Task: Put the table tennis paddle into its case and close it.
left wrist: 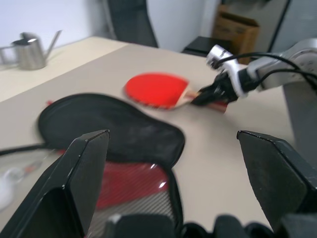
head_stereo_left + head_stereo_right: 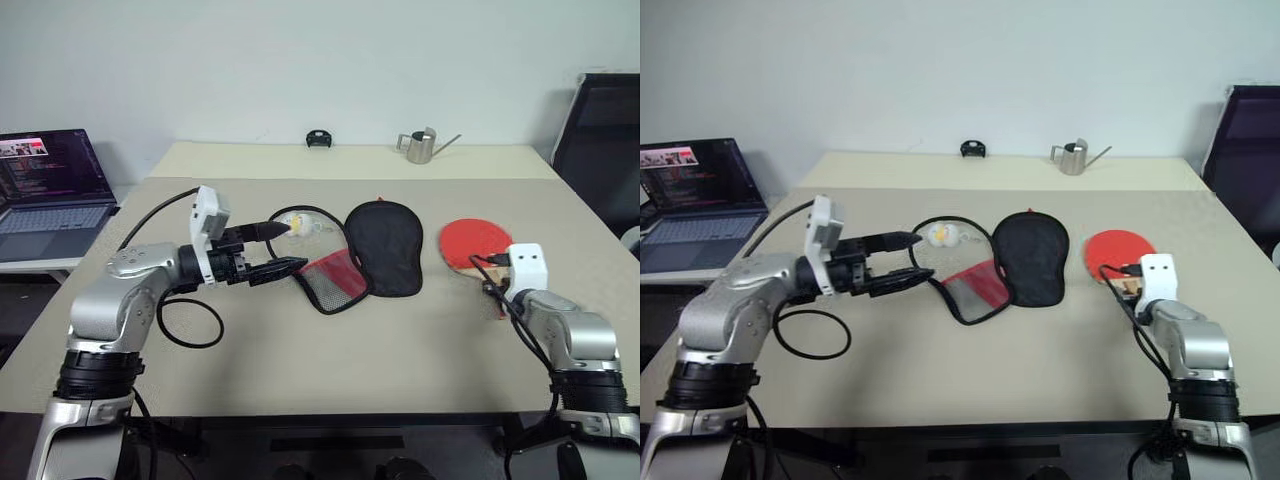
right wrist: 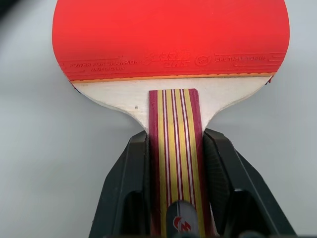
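Next, my right hand releases the table tennis paddle in the black half of the open case (image 2: 388, 240).
The table tennis paddle (image 2: 472, 240) is held just above the beige table (image 2: 400, 340), red face up, with its striped wooden handle (image 3: 176, 163) pointing toward me. My right gripper (image 3: 176, 136) is shut on that handle, one black finger (image 3: 131, 168) pressed against each side. The case (image 2: 385, 245) lies open in the middle of the table, black half to the right and red mesh-lined half (image 2: 335, 280) to the left. Its white-yellow charm (image 2: 298, 222) rests inside the rim of the left half. My left gripper (image 2: 290, 247) hovers open at the case's left edge, holding nothing.
An open laptop (image 2: 50, 195) sits on a side desk at the far left. A small metal watering can (image 2: 420, 145) and a black object (image 2: 319, 138) stand at the back. A black chair (image 2: 605, 140) is at the right. A black cable (image 2: 190, 320) loops by my left arm.
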{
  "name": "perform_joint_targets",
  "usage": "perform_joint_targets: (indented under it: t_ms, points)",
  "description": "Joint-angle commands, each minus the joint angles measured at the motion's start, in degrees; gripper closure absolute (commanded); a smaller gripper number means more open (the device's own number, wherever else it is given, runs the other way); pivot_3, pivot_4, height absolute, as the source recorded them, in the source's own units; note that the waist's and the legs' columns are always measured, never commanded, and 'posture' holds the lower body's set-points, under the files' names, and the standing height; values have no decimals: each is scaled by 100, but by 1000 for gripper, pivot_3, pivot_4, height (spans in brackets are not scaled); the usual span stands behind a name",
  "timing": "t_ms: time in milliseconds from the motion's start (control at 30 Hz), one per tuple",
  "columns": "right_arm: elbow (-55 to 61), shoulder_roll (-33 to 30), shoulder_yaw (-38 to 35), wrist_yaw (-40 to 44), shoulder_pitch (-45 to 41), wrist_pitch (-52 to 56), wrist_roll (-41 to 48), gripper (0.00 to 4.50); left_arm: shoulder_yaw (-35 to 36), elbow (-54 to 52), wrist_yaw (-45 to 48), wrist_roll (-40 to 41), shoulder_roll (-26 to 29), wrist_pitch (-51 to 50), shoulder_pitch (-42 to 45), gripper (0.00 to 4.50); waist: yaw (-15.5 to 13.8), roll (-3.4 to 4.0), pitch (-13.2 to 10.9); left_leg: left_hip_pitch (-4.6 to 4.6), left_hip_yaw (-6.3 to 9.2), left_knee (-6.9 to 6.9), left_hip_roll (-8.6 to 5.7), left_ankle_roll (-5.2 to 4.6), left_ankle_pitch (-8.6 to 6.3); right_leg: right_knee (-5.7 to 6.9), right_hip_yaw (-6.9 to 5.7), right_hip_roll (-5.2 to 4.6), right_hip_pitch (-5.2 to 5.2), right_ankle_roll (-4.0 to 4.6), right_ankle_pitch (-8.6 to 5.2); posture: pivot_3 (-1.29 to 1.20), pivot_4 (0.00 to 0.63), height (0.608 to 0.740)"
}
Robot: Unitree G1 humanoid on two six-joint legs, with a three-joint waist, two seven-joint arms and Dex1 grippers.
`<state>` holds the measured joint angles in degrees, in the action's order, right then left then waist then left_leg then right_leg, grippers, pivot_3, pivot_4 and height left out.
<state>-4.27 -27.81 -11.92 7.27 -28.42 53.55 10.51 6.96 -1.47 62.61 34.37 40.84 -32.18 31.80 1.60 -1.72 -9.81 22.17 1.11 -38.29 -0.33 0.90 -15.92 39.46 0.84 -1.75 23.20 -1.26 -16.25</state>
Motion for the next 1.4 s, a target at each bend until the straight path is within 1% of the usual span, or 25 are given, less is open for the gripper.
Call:
perform_joint_targets:
  t_ms: [33,133,267,367,500,600,800,1000,1400]
  points:
    - [397,-163,-191,-27,-447,-211,-25,3386,259,-48,-74,18,120,90,-40,0,24,3,-1,0,-1,4,0,0,0,-3,1,0,1,0,0,0,150,740]
    - [825,-6,-146,-46,-617,89,84,3386,393,-31,-133,35,197,102,-148,0,75,4,-2,-1,-2,18,8,0,0,-15,3,4,3,2,-1,0,150,740]
    - [1683,787,41,-302,-897,906,318,3386,589,-133,-198,82,280,67,-390,0,148,6,-3,0,-2,33,25,0,0,-26,3,16,8,6,-3,0,150,740]
    - [2017,1450,166,-559,-1058,1390,374,3386,720,-179,-219,104,369,54,-545,0,137,7,-4,5,0,35,28,1,0,-29,1,17,11,7,-3,0,150,740]
    - [1885,2213,425,-862,-1226,1444,285,3386,768,-207,-285,115,370,76,-604,0,81,7,-4,24,5,29,24,1,0,-36,-7,11,19,8,-2,0,150,740]
    - [1475,2507,545,-992,-1319,1168,159,3386,761,-282,-329,126,329,67,-647,0,12,7,-4,43,8,25,18,2,0,-36,-11,6,35,8,-2,0,150,740]
    - [530,2860,649,-1192,-1557,453,-59,3386,756,-364,-411,159,293,57,-699,0,23,7,-4,53,14,25,8,2,0,-40,-17,-2,41,8,-2,0,150,740]
    - [-425,2962,677,-1294,-1760,-325,-276,3386,732,-366,-458,171,283,64,-683,0,43,7,-4,53,11,27,9,2,0,-38,-15,-1,45,8,-2,0,150,740]
    - [-1427,3043,680,-1338,-1881,-944,-448,3386,707,-374,-499,155,246,89,-673,0,66,7,-4,55,10,27,9,3,1,-37,-13,-1,47,9,-2,0,150,740]
